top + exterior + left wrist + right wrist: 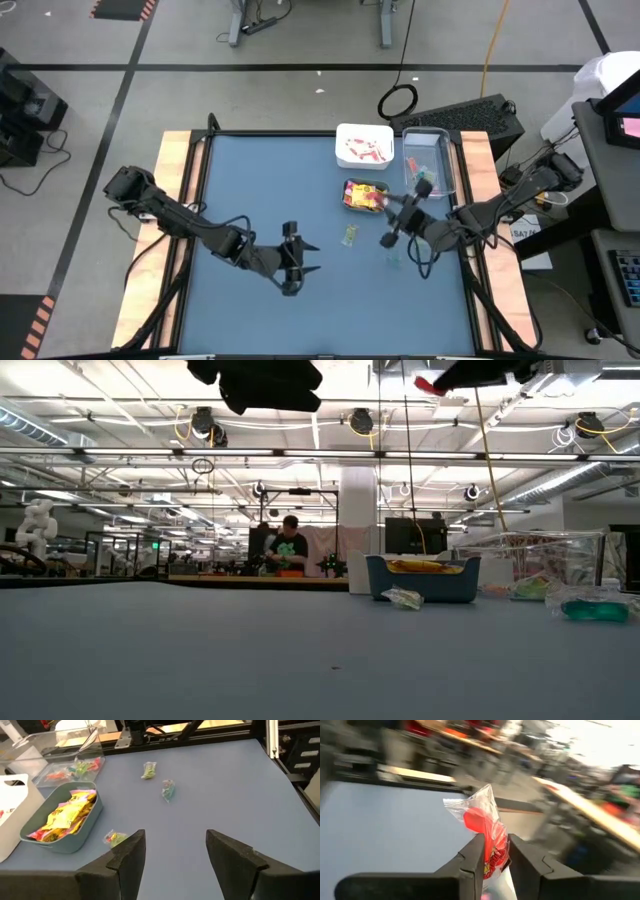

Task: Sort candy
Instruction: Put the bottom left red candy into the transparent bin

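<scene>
I need to release the red candy, held high beside the teal container, with my right gripper inside the clear container (pixel 422 163) beside the white container.
My right gripper (pixel 495 845) is shut on a red candy in a clear wrapper (pixel 482 820), held high over the table beside the teal container (pixel 352 203). That container holds yellow packets (pixel 65 815). A white container (pixel 363 147) holds pink-white sticks, and a clear container (pixel 428 160) holds red and green pieces. Three loose green-wrapped candies (pixel 148 770) (pixel 168 790) (pixel 114 838) lie flat on the blue table top. My left gripper (pixel 175 840) hangs open above the table's near middle (pixel 306 258), with nothing between its fingers. My right gripper pinches the red candy's wrapper (pixel 492 854) between its two fingers. The red sweet and the clear wrapper end (pixel 475 802) stick out past the fingertips. The fingers point about level, and the candy is lifted clear of the table (pixel 430 382).
The three containers stand together at the table's far right. The left and near parts of the blue table top (pixel 260 190) are bare. Wooden rails (pixel 175 170) run along both sides. A person (pixel 288 550) stands far off in the room behind the table.
</scene>
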You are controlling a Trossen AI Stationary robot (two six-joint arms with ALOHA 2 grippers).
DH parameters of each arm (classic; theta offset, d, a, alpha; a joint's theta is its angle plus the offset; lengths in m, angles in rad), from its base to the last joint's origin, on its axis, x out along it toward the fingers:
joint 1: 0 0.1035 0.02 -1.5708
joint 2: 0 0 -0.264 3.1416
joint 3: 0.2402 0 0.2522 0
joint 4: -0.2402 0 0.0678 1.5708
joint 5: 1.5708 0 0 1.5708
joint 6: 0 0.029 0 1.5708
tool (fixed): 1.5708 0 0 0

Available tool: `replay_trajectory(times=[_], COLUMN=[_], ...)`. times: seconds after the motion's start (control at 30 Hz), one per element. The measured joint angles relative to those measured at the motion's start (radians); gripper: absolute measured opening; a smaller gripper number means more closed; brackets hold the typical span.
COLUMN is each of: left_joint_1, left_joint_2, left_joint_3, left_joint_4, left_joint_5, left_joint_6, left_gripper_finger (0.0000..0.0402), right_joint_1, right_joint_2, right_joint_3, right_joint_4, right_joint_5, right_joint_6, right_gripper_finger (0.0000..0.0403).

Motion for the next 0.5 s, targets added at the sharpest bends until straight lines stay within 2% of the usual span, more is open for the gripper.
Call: replay_trajectory(times=[0.1,0.23,0.5], left_joint_1=[0.010,0.017,0.023], left_joint_2=[0.000,0.022,0.106], left_joint_3=[0.000,0.001,0.001], left_joint_4=[0.000,0.008,0.128], left_joint_5=[0.000,0.000,-0.007], left_joint_6=[-0.032,-0.068,-0.040], left_gripper_finger=[0.0215,0.0215,0.0215], right_joint_1=[-0.028,-0.102,-0.315], right_joint_2=[-0.028,-0.087,-0.172], right_joint_3=[0.000,0.000,0.000], right_joint_4=[-0.097,-0.333,-0.870], right_joint_5=[0.102,0.137,0.133], right_joint_6=[0.039,0.189,0.778], right_gripper_finger=[0.0073,0.0073,0.0073])
